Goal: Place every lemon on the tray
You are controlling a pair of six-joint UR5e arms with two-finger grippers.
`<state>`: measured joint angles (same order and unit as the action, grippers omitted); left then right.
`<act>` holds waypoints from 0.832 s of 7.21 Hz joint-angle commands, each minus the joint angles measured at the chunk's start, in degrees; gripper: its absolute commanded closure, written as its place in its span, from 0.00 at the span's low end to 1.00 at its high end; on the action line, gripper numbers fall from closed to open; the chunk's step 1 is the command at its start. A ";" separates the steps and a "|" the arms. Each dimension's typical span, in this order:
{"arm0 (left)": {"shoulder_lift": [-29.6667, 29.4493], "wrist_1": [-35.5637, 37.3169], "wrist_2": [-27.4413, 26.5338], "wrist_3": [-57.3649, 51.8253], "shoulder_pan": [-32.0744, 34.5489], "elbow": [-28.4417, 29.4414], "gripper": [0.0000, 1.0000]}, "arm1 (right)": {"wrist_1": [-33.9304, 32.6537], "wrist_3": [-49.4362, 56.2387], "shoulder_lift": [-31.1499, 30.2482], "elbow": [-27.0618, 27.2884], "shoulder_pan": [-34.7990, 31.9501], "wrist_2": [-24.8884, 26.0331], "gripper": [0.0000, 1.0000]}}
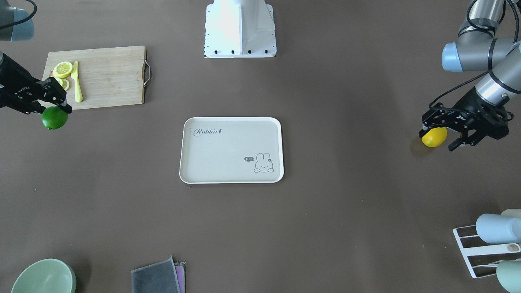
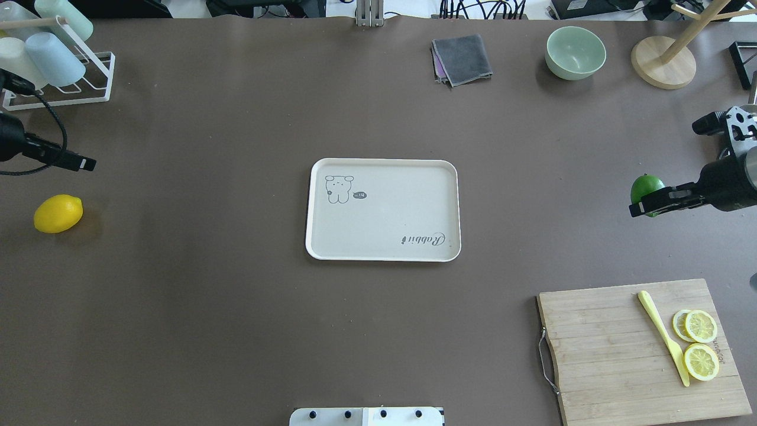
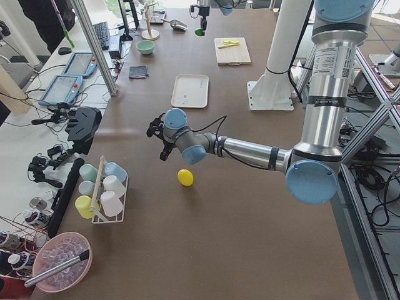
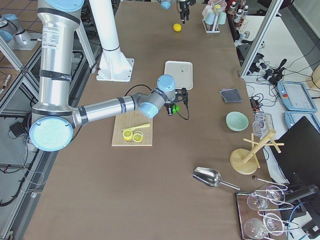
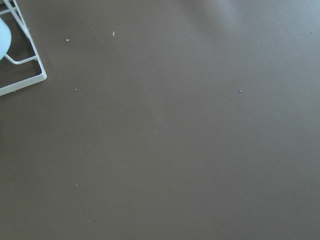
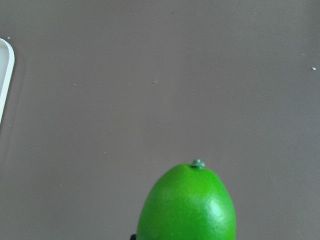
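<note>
The robot's left gripper needs to next go down to the middle of the yellow lemon (image 1: 434, 137) and close there, because this lemon still has to get to the tray.
The beige tray (image 1: 228, 154) (image 2: 396, 213) lies in the middle of the table with nothing on it. My right gripper (image 1: 61, 108) (image 2: 644, 207) is shut on the green lemon (image 1: 55, 118) (image 2: 646, 187) (image 6: 187, 205) and holds it above the table, right of the tray in the overhead view. The yellow lemon (image 1: 431, 140) (image 2: 58, 213) (image 3: 185, 177) lies on the table at the far left. My left gripper (image 1: 438, 139) (image 2: 83, 163) is open and empty, raised beside and above it. The left wrist view shows no lemon.
A wooden cutting board (image 2: 609, 349) (image 1: 106, 77) with lemon slices and a yellow knife lies at the near right. A cup rack (image 2: 59, 77) (image 5: 22, 60), grey cloth (image 2: 462, 58), green bowl (image 2: 575, 52) and wooden stand (image 2: 662, 62) line the far edge.
</note>
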<state>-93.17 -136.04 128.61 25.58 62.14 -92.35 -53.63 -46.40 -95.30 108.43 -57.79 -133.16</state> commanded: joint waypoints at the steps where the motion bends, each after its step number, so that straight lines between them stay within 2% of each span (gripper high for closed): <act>1: 2.20 -2.21 -0.99 -11.74 -0.44 -0.11 0.03 | -0.07 -5.94 4.66 0.29 0.22 0.26 1.00; 2: 2.72 -2.91 -0.99 -15.35 -0.44 -0.20 0.03 | -0.07 -10.07 7.38 0.38 1.79 0.70 1.00; 4: 3.34 -4.14 -1.25 -17.22 -1.05 -0.20 0.03 | -0.24 -15.46 10.82 -0.14 6.44 4.73 1.00; 6: 5.09 -5.46 -0.99 -16.62 -3.51 0.15 0.03 | -7.24 -16.35 15.73 0.03 7.87 7.03 1.00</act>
<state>-89.02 -140.96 127.39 8.68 59.65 -92.26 -56.94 -61.73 -82.60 108.42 -50.96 -127.32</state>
